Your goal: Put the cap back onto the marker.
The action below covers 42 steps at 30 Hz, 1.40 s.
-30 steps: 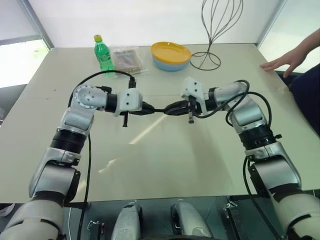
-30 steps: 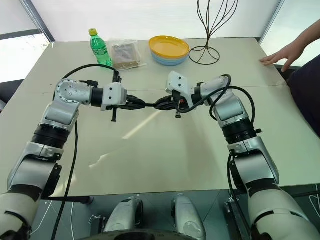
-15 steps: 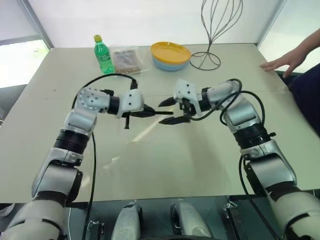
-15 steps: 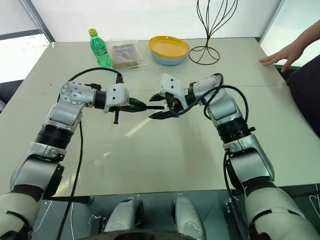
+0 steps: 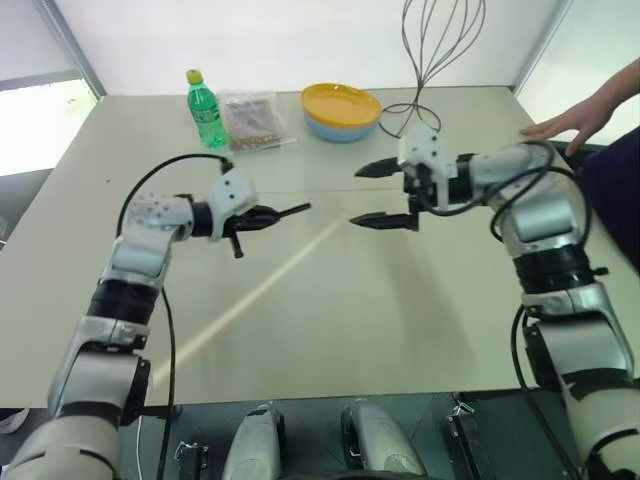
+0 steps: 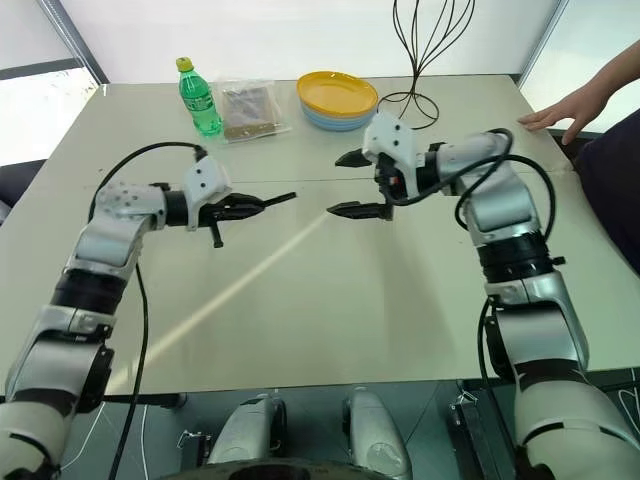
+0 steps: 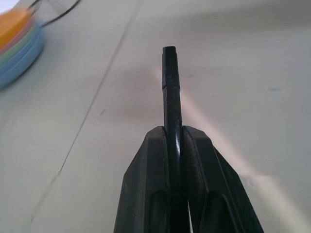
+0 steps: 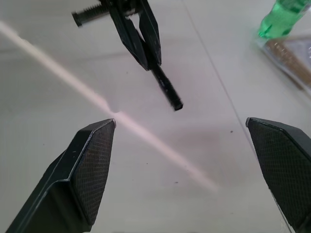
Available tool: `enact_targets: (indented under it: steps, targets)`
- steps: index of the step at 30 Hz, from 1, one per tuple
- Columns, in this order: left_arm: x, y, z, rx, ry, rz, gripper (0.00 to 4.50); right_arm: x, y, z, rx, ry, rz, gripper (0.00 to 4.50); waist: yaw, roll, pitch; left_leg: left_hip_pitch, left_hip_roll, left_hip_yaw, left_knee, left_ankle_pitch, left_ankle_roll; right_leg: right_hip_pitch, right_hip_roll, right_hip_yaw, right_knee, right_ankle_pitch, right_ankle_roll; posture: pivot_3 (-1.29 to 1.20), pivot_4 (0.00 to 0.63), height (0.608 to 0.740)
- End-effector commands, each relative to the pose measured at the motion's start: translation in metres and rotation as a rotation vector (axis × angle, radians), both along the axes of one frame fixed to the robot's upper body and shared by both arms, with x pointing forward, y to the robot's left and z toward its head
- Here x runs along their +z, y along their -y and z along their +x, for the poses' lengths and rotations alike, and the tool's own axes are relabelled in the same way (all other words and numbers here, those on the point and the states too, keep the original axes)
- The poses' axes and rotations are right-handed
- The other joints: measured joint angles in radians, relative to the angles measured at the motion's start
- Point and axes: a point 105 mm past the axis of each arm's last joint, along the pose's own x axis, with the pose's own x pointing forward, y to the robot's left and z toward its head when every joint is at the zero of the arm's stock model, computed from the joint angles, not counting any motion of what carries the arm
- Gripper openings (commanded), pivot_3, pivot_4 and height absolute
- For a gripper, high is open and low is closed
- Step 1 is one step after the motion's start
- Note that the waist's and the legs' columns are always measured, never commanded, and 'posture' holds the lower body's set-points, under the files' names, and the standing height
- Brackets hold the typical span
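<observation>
The robot's left gripper needs to release the marker on the bare table along the far side of the bright streak (image 5: 254,260).
The marker (image 7: 171,111), a thin black stick, juts out from my left gripper (image 5: 268,214), which is shut on its barrel. It is held above the table, pointing right toward my other hand. The cap (image 7: 170,68) sits on the marker's free end as a slightly thicker black section. My right gripper (image 5: 356,197) hangs to the right of the marker's end, clear of it, its jaws wide open with nothing between them. In the right wrist view the marker (image 8: 165,90) and the left gripper (image 8: 146,60) show beyond the open fingers (image 8: 92,160).
At the table's far side stand a green bottle (image 5: 206,108), a clear packet (image 5: 250,118), a yellow plate on blue bowls (image 5: 341,108) and a black wire stand (image 5: 425,70). A person's hand (image 5: 565,125) rests on the table's right edge.
My right gripper has opened and drawn off to the right and up. The left gripper moved left with the marker, and the cap stayed on the marker's end.
</observation>
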Motion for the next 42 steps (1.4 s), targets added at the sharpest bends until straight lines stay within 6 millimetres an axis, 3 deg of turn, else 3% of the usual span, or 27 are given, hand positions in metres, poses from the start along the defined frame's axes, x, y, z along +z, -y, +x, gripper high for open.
enact_targets:
  steps: [1, 7, 11, 22, 25, 31, 34, 38, 42]
  targets:
    - [0.014, -0.018, -0.001, 0.263, -0.021, -0.174, 0.00, 0.002, -0.008, -0.024, 0.085, -0.018, 0.038, 4.45, 0.001, 0.000, 0.000, 0.000, 0.000, 0.000, 0.000, 0.000, 0.000, 0.000, 0.000, 0.000, 0.000, 0.000, 0.000, 0.00, 0.150, 0.740]
    - [-0.010, -0.033, -0.025, 0.558, -0.137, -0.351, 0.00, -0.009, -0.012, -0.031, 0.072, -0.057, 0.065, 4.45, 0.004, 0.000, 0.000, 0.001, 0.000, -0.001, 0.001, 0.000, 0.000, 0.002, -0.001, 0.000, 0.001, 0.000, 0.000, 0.00, 0.150, 0.740]
    - [-0.027, -0.035, -0.040, 0.646, -0.152, -0.365, 0.00, -0.013, -0.016, -0.031, 0.066, -0.065, 0.078, 4.45, 0.003, -0.001, 0.000, 0.008, -0.001, -0.001, 0.000, 0.000, 0.000, 0.008, -0.002, 0.001, 0.001, 0.000, 0.000, 0.00, 0.150, 0.740]
    - [-0.063, -0.025, -0.042, 0.727, -0.170, -0.392, 0.00, -0.026, -0.020, -0.025, 0.046, -0.075, 0.073, 4.45, 0.005, -0.001, 0.000, 0.008, -0.002, -0.001, 0.000, 0.000, -0.001, 0.008, -0.002, 0.001, 0.000, 0.000, 0.000, 0.00, 0.150, 0.740]
    - [-0.071, -0.026, -0.043, 0.745, -0.180, -0.404, 1.32, -0.029, -0.019, -0.023, 0.035, -0.072, 0.065, 4.50, 0.003, -0.001, 0.000, 0.008, -0.002, -0.001, 0.000, 0.000, -0.001, 0.008, -0.002, 0.001, 0.000, 0.000, 0.000, 0.00, 0.150, 0.740]
    - [-0.073, -0.024, -0.042, 0.742, -0.155, -0.434, 4.47, -0.032, -0.016, -0.021, 0.014, -0.070, 0.058, 4.50, 0.002, -0.001, 0.000, 0.008, -0.001, -0.001, -0.001, 0.000, -0.001, 0.008, -0.002, 0.001, 0.000, 0.000, 0.000, 0.00, 0.150, 0.740]
    - [-0.064, -0.025, -0.039, 0.737, -0.110, -0.478, 4.47, -0.034, -0.014, -0.019, -0.001, -0.067, 0.054, 4.50, 0.003, -0.001, 0.000, 0.008, -0.001, -0.001, -0.001, 0.000, -0.001, 0.008, -0.002, 0.001, 0.000, 0.000, 0.000, 0.00, 0.150, 0.740]
    - [-0.030, -0.029, -0.042, 0.677, -0.025, -0.581, 4.47, -0.033, -0.005, -0.009, -0.064, -0.044, 0.066, 4.50, 0.003, -0.001, 0.000, 0.008, -0.001, 0.000, -0.001, 0.000, -0.001, 0.008, -0.002, 0.001, -0.001, 0.000, 0.000, 0.00, 0.150, 0.740]
    - [0.007, -0.057, -0.048, 0.651, 0.092, -0.568, 4.47, -0.031, 0.020, 0.014, -0.240, 0.014, 0.113, 4.50, 0.002, -0.001, 0.000, 0.008, -0.001, 0.000, -0.001, 0.000, -0.001, 0.008, -0.002, 0.001, -0.002, 0.000, 0.000, 0.00, 0.150, 0.740]
